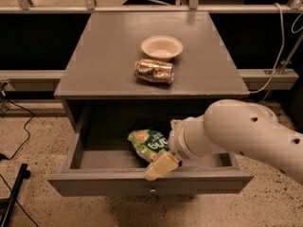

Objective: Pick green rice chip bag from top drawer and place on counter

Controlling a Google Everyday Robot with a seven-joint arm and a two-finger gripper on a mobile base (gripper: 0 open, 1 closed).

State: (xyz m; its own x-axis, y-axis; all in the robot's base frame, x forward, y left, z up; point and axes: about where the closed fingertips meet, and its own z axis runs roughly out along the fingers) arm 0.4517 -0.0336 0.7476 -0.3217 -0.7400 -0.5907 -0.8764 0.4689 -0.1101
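Note:
The end of the green rice chip bag [162, 147] nearest the white arm is inside the open top drawer. I should close my gripper on it next.
The green rice chip bag [148, 144] lies crinkled on the floor of the open top drawer [109, 183], near its middle. My gripper [162, 166] hangs at the end of the big white arm, reaching in from the right. It sits just right of and in front of the bag, over the drawer's front edge, and covers the bag's lower right part. The grey counter [104, 56] is the cabinet top above the drawer.
A white round bowl [161, 47] and a gold-brown metal can [154, 71] lying on its side sit mid-counter. Black cables run over the speckled floor at the left. A railing runs behind the cabinet.

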